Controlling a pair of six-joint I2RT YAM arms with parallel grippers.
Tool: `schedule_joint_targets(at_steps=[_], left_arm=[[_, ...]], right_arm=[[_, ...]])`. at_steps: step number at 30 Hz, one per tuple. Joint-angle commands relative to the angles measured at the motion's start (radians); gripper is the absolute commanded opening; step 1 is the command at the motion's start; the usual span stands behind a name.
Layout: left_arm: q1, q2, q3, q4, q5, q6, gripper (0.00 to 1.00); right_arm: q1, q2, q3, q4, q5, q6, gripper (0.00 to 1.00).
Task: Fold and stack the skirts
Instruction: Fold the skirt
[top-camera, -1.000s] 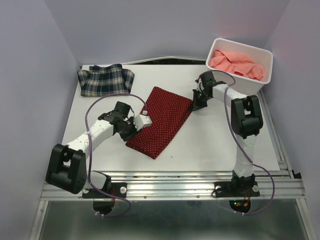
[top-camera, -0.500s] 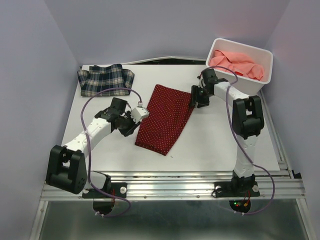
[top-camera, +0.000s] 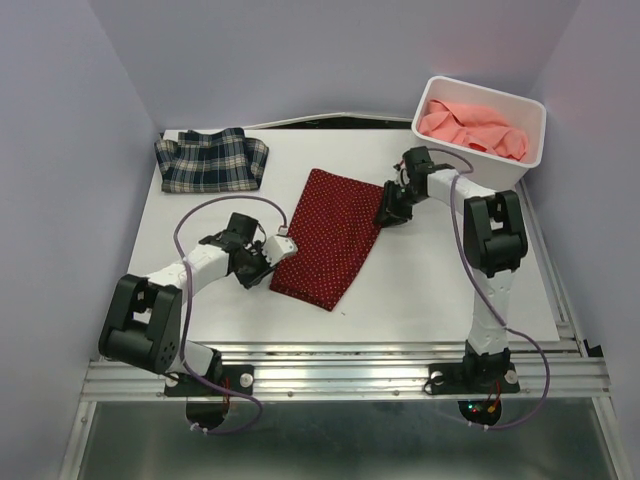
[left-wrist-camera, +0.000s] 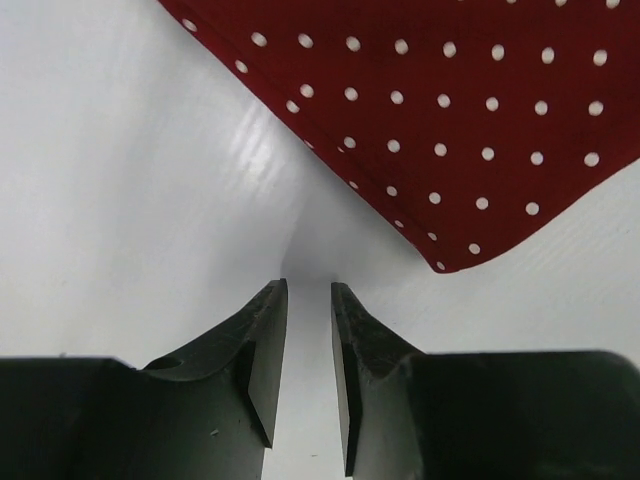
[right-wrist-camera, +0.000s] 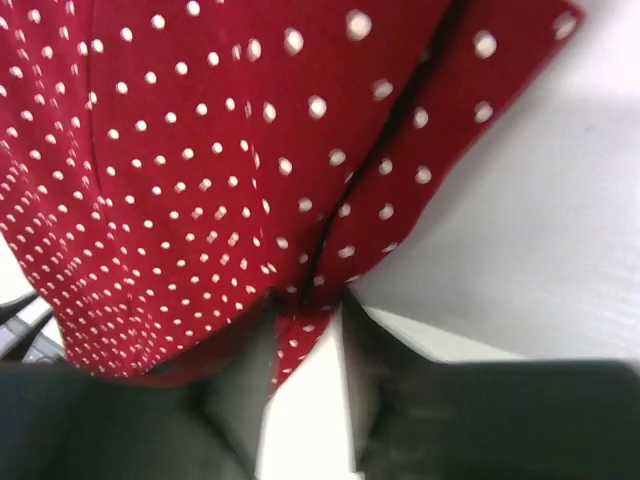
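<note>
My left fingers sit short of the red skirt's corner, so they should open and take the front corner on my left gripper's side.
The dark red skirt with white dots (top-camera: 330, 238) lies folded in a long strip at the table's middle. My left gripper (top-camera: 272, 262) sits low by its near-left edge, open a little with only bare table between the fingers (left-wrist-camera: 308, 287); the red skirt's corner (left-wrist-camera: 470, 120) lies just ahead of it. My right gripper (top-camera: 386, 214) is at the skirt's far-right edge, closing on a corner of the red skirt (right-wrist-camera: 300, 330) between its fingers (right-wrist-camera: 308, 300). The plaid skirt (top-camera: 212, 160) lies folded at the back left. The salmon-pink skirt (top-camera: 470, 125) is bunched in the bin.
A white plastic bin (top-camera: 480, 92) stands at the back right, close behind the right arm. The white table (top-camera: 450, 280) shows bare on the right and along the front. Purple walls close in on the sides and back.
The red skirt's near end has swung rightward and now lies narrower. My left gripper has come down a little beside the red skirt. My right gripper was shut and now is closing again, a little lower on the skirt's edge.
</note>
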Motion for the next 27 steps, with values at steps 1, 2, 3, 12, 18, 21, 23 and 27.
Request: schedule_joint_targets(at_steps=[1,2,3,12,18,21,23,27], left_arm=[[-0.009,0.008,-0.036,-0.003,0.045,0.109,0.34],[-0.014,0.008,-0.039,-0.008,0.052,0.126,0.33],[-0.021,0.011,-0.042,-0.01,0.062,0.127,0.33],[-0.199,-0.014,-0.013,0.018,0.137,0.051,0.32],[-0.209,-0.144,-0.022,0.004,0.083,-0.028,0.6],[-0.209,-0.286,-0.056,0.003,0.022,-0.028,0.74],[-0.209,-0.401,-0.1,0.007,-0.071,0.013,0.98],[-0.213,-0.555,-0.2,0.108,-0.176,0.139,0.99]], right_arm=[[0.002,0.074,0.083,-0.009,0.04,-0.026,0.28],[0.002,0.078,0.094,-0.009,0.051,-0.037,0.26],[0.002,0.089,0.108,-0.008,0.068,-0.05,0.24],[0.002,0.166,0.305,-0.084,-0.013,-0.248,0.27],[0.002,0.027,0.256,-0.205,-0.064,-0.387,0.91],[0.002,-0.099,0.197,-0.202,-0.084,-0.456,1.0],[0.002,-0.153,0.156,-0.189,-0.11,-0.465,1.0],[0.095,-0.236,0.098,-0.135,-0.179,-0.453,0.98]])
